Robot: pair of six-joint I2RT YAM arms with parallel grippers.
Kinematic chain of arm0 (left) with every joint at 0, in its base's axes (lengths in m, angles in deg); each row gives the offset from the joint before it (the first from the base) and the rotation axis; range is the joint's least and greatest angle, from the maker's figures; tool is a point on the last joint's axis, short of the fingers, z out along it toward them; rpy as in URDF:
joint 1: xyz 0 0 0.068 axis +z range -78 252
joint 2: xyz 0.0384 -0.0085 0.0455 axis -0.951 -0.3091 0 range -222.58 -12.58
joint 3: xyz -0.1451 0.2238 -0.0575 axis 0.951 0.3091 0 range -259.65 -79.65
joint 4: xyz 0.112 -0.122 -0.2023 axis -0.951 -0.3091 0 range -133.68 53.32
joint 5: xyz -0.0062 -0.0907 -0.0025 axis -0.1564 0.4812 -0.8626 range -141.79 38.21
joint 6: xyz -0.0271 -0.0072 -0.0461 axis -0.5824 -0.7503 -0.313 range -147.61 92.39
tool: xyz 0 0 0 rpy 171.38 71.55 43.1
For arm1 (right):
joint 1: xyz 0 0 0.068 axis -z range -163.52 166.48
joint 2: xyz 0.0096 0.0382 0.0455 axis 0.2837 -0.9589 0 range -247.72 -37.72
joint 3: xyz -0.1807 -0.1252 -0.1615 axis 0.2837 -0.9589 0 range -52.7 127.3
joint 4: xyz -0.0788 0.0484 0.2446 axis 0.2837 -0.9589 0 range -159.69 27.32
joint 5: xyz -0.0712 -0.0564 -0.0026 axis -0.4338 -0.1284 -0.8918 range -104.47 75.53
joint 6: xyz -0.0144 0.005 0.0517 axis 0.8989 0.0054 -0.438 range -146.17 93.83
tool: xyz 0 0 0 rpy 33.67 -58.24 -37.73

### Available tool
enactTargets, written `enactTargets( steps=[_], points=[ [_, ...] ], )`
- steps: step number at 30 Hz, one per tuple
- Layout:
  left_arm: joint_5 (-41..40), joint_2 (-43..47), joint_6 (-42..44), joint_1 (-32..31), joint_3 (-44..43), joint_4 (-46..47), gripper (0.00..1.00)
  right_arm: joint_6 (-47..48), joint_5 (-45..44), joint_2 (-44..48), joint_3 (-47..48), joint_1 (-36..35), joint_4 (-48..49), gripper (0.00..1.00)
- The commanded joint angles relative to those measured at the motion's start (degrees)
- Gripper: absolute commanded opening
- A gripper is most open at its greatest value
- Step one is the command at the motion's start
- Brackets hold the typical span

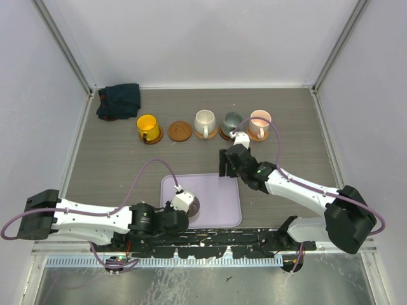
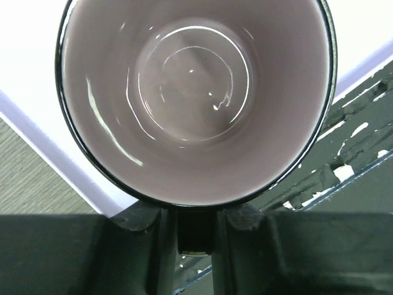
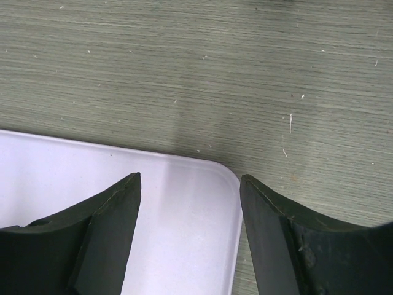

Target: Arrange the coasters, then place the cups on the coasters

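The robot's left gripper needs to set the mauve-purple cup down on the empty coaster (image 1: 180, 131) between the yellow cup and the cream-white cup.
The mauve-purple cup (image 2: 196, 92) is held up above the lavender tray (image 1: 216, 210), near its front left; it shows in the top view as a mauve cup (image 1: 193, 204). My left gripper (image 2: 195, 215) is shut on its dark handle (image 2: 195, 236), a finger pressed to each side. An empty coaster (image 1: 180, 131) lies in the back row between the yellow cup (image 1: 147, 126) and the cream-white cup (image 1: 205, 121). The grey-green cup (image 1: 231, 123) and pale pink cup (image 1: 259, 123) follow; each of these cups sits on a coaster. My right gripper (image 3: 190, 184) hangs open and empty over the tray's far right corner (image 3: 202, 184).
A dark folded cloth (image 1: 119, 100) lies at the back left corner. Grey walls close in the table on three sides. A black rail (image 2: 362, 141) with chipped paint runs along the near edge beside the tray.
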Motion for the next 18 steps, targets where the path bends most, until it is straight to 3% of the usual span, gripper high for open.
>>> enactTargets(
  steps=[1,3,6,18],
  points=[
    [-1.4,-1.4,1.2,-0.3,-1.5,1.9,0.19,-0.7,0.4,0.2,0.0,-0.2,2.4,0.70],
    [-1.9,-1.9,1.3,-0.3,-2.1,1.4,0.09,-0.4,0.8,0.2,0.0,-0.2,2.9,0.70],
    [-3.6,-1.7,2.2,-0.2,-2.7,1.1,0.03,0.3,1.2,-0.2,-0.2,-0.2,3.6,0.69],
    [-18.5,6.6,11.9,2.4,-5.1,4.1,0.00,2.6,-2.1,-1.7,-0.7,-0.3,5.8,0.66]
  ],
)
